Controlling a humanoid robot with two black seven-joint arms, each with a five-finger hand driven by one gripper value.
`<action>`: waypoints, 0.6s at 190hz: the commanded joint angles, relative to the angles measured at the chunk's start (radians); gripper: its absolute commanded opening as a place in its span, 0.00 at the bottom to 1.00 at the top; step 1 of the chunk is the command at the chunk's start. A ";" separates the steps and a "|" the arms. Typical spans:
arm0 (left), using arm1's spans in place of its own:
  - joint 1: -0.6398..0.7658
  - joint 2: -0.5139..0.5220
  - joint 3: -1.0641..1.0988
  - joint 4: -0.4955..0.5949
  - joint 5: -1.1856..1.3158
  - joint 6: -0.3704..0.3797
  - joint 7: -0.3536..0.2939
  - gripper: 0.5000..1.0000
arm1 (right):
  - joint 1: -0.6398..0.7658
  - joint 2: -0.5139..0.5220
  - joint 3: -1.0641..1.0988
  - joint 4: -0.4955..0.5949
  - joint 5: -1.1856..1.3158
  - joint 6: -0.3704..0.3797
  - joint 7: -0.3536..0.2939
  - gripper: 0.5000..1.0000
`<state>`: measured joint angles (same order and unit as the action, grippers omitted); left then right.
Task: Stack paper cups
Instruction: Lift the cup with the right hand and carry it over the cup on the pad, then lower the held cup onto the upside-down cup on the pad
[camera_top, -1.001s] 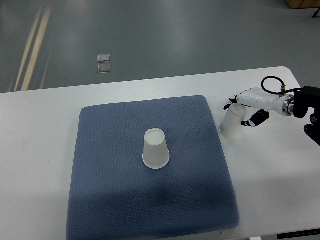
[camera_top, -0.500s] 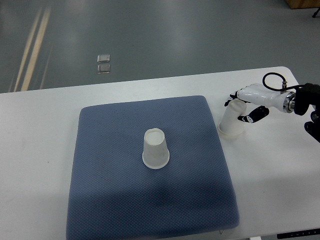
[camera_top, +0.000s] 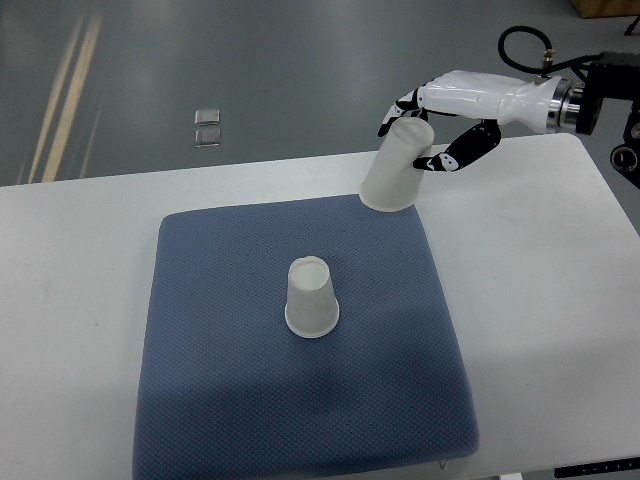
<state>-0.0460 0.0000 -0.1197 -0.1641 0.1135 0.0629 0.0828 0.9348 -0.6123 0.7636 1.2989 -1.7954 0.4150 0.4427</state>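
Observation:
The paper cup held in my right gripper needs to be let go by that gripper over the standing cup (camera_top: 307, 262) near the middle of the blue mat.
One white paper cup (camera_top: 312, 298) stands upside down near the middle of the blue mat (camera_top: 220, 400). A second paper cup (camera_top: 396, 167), also mouth down, hangs in the air above the mat's far right corner. My right hand (camera_top: 425, 128) is shut on its upper part, fingers and thumb wrapped around it. The right arm reaches in from the upper right edge. The held cup is up and to the right of the standing cup, well apart from it. My left hand does not show.
The mat lies on a white table (camera_top: 540, 320). Grey floor lies beyond the table's far edge, with a small clear object (camera_top: 208, 128) on it. Black robot parts (camera_top: 625, 150) sit at the right edge.
The right hand has lifted the second cup off the table to the right of the mat and carried it up and to the left, over the mat's far right corner.

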 joint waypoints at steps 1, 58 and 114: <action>0.000 0.000 0.000 0.000 0.000 0.000 0.000 1.00 | 0.024 0.012 -0.001 0.075 0.013 0.045 -0.001 0.12; 0.000 0.000 0.000 0.000 0.000 0.000 0.000 1.00 | 0.047 0.109 -0.006 0.151 0.014 0.114 -0.024 0.12; 0.000 0.000 0.000 0.000 0.000 0.000 0.000 1.00 | 0.045 0.147 -0.063 0.168 -0.002 0.114 -0.045 0.12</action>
<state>-0.0461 0.0000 -0.1197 -0.1641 0.1135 0.0629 0.0828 0.9829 -0.4737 0.7196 1.4600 -1.7889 0.5292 0.4030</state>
